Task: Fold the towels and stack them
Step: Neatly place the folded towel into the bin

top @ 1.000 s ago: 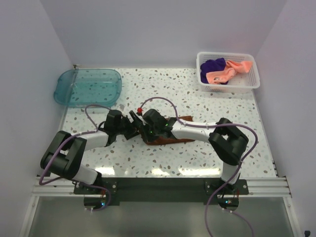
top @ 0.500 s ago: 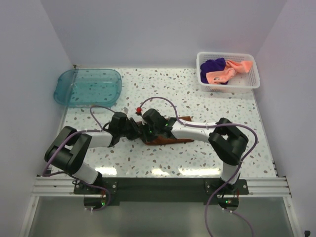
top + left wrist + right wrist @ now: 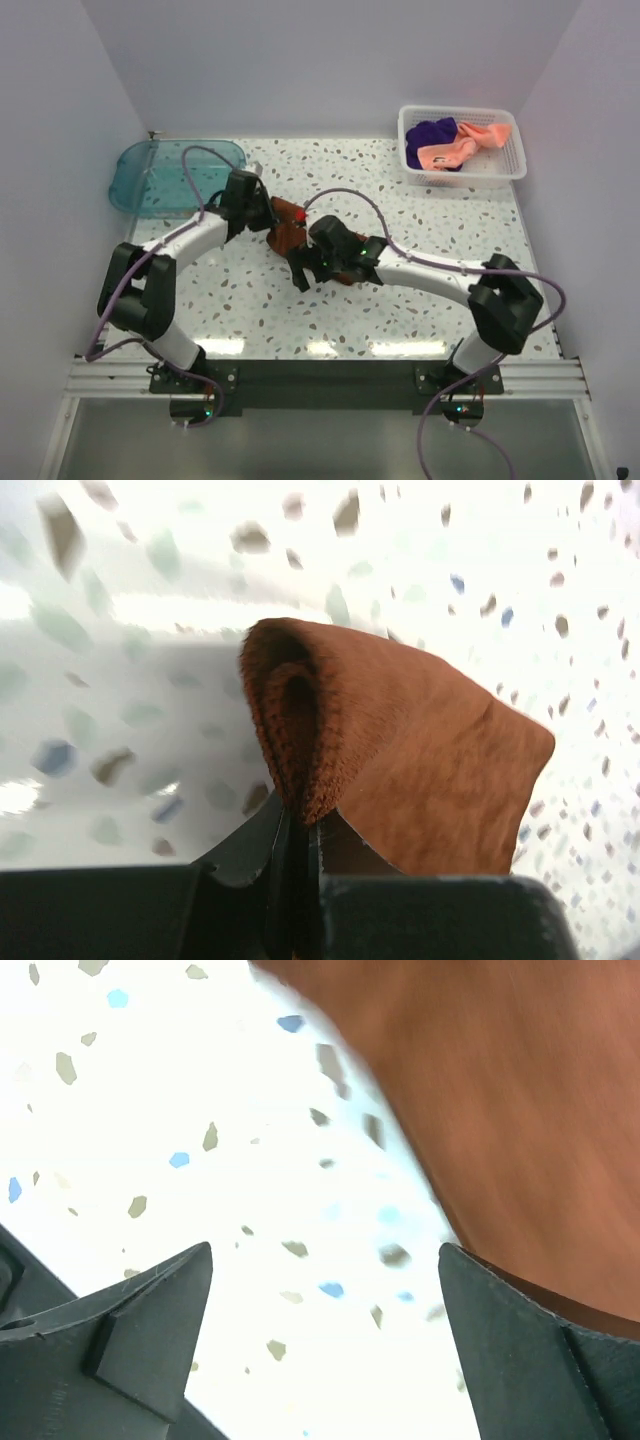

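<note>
The robot's left gripper needs to release the brown towel, now folded near the table's middle, on the bottom of the teal plastic tray (image 3: 194, 187).
The rust brown towel (image 3: 288, 233) is bunched up near the table's middle, and one edge of it is lifted. My left gripper (image 3: 268, 212) is shut on that edge. In the left wrist view the folded hem of the brown towel (image 3: 400, 750) is pinched between the jaws of my left gripper (image 3: 300, 830). Just in front of the towel, my right gripper (image 3: 300, 274) stands open. Only speckled table shows between the fingers of my right gripper (image 3: 325, 1310), and the brown towel (image 3: 520, 1110) lies to their right. The pink towel (image 3: 462, 146) and purple towel (image 3: 432, 133) lie in the basket.
The white mesh basket (image 3: 512, 168) stands at the back right corner. A teal plastic tray (image 3: 175, 178) sits at the back left, close behind my left arm. Both arms meet over the table's middle.
My left gripper shut on the brown towel's edge and pulled it back and left, bunching it. My right gripper let go, opened wide and rose a little.
</note>
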{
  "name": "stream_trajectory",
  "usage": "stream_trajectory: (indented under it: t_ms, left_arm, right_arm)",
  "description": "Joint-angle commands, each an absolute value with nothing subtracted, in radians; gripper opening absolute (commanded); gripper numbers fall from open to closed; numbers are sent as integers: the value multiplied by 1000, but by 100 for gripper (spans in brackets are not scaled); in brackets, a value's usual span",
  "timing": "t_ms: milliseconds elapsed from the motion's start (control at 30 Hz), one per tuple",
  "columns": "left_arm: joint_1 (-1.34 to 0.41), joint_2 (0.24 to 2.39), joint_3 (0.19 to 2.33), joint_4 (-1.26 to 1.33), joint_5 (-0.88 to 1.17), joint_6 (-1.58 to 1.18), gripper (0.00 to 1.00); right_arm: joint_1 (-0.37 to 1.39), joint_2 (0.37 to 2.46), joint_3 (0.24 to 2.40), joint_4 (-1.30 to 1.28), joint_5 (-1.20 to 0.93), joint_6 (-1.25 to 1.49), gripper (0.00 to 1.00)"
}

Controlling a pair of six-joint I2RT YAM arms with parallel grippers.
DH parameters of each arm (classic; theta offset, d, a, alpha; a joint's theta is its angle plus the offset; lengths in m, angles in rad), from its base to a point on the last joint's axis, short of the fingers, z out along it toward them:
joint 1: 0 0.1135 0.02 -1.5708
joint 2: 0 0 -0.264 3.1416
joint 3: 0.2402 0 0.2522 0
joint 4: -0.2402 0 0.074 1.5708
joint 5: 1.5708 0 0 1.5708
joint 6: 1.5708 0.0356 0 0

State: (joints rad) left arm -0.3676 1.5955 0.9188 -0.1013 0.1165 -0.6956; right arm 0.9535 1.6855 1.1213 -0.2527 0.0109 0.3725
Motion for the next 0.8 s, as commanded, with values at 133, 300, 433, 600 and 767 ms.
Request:
stream_trajectory:
  t_ms: [133, 300, 433, 600, 767]
  left_arm:
    - [-187, 1730, 1385, -465, -47, -370, 0]
    - [-108, 1845, 1681, -633, -147, -224, 0]
    - [-55, 1971, 1862, -724, -256, -144, 0]
    - [23, 2057, 1965, -712, -310, -89, 0]
    - [69, 2098, 1991, -674, -305, -52, 0]
  right_arm:
    - [890, 1390, 1022, -399, 156, 305, 99]
    - [864, 1295, 960, -463, 207, 287, 99]
    - [847, 1258, 933, -488, 218, 282, 99]
    - [834, 1267, 926, -497, 213, 272, 99]
    - [827, 1299, 946, -505, 213, 264, 99]
